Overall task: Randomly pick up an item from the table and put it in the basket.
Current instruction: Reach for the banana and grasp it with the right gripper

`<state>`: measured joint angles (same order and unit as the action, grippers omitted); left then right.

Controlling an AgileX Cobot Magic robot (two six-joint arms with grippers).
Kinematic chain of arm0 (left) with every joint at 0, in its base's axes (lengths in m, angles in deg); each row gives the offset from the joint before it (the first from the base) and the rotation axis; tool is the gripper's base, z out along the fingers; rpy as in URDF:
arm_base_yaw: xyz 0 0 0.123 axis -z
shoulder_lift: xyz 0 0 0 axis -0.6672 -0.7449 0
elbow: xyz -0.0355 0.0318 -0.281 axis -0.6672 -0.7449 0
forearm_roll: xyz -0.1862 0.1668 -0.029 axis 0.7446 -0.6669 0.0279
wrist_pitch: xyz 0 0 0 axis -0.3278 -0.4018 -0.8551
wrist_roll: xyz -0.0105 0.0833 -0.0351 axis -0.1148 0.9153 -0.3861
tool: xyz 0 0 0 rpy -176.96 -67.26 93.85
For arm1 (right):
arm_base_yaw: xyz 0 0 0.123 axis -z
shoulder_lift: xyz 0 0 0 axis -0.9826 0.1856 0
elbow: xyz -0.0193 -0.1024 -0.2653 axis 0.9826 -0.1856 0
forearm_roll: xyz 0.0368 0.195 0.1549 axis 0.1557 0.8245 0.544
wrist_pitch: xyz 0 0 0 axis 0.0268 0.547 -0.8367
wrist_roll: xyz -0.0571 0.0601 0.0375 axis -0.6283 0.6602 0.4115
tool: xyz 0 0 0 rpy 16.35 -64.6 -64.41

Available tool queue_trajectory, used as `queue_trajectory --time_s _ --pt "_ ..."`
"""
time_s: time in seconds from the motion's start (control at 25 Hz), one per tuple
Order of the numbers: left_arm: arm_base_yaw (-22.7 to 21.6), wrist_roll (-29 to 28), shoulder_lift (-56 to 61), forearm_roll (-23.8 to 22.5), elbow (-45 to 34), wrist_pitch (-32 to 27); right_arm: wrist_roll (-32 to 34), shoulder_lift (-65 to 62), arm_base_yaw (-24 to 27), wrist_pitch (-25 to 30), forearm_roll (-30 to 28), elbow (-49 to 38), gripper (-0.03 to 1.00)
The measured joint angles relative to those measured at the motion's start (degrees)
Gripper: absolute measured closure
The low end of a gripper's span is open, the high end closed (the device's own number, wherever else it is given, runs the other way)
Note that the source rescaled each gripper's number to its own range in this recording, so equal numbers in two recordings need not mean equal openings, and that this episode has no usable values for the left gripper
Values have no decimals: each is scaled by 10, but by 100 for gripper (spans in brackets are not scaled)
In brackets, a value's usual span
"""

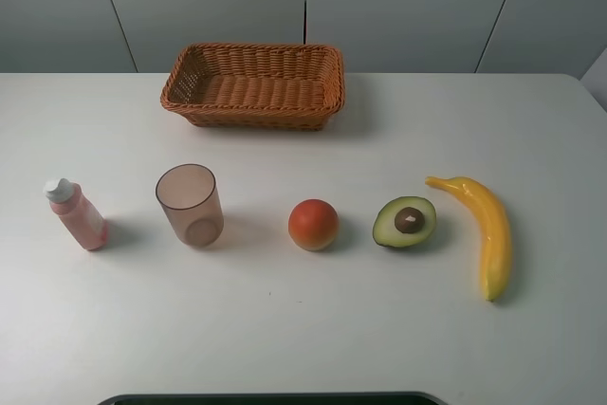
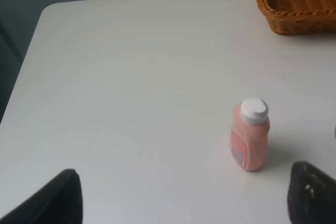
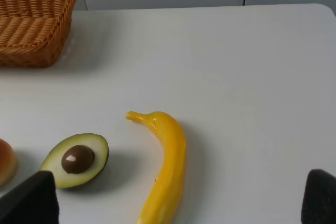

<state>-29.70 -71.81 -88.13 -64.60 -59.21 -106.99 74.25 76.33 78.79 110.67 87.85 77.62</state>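
Observation:
My right gripper needs to close around the middle of the yellow banana (image 1: 494, 226) (image 3: 175, 164), between its stem and its near end.
The yellow banana (image 1: 484, 230) lies on the white table (image 1: 303, 329) at the right, stem pointing left. It also shows in the right wrist view (image 3: 165, 169). The wicker basket (image 1: 254, 83) stands empty at the back centre. My right gripper (image 3: 173, 203) is open, its fingertips (image 3: 29, 200) wide apart, and the banana's near end lies between them in that view. My left gripper (image 2: 184, 203) is open and empty over the table's left side. Neither gripper shows in the exterior high view.
In a row left of the banana lie a halved avocado (image 1: 405, 221), a round orange-red fruit (image 1: 313, 224), a translucent pink cup (image 1: 190, 204) and a small pink bottle with a white cap (image 1: 76, 214). The bottle (image 2: 250, 134) stands ahead of my left gripper.

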Motion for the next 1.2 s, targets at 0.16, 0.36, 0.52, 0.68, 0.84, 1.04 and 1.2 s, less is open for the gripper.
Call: queue_trajectory --time_s 0.16,0.36,0.52,0.68,0.84,1.04,1.2 --pt "0 0 0 0 0 0 0 0 0 0 0 0 -3" --pt "0 0 0 0 0 0 0 0 0 0 0 0 -3" --pt "0 0 0 0 0 0 0 0 0 0 0 0 -3" --pt "0 0 0 0 0 0 0 0 0 0 0 0 -3" --pt "0 0 0 0 0 0 0 0 0 0 14 0 -3" --pt "0 0 0 0 0 0 17 4 0 0 18 11 -3" --pt "0 0 0 0 0 0 19 100 0 15 19 70 -3"
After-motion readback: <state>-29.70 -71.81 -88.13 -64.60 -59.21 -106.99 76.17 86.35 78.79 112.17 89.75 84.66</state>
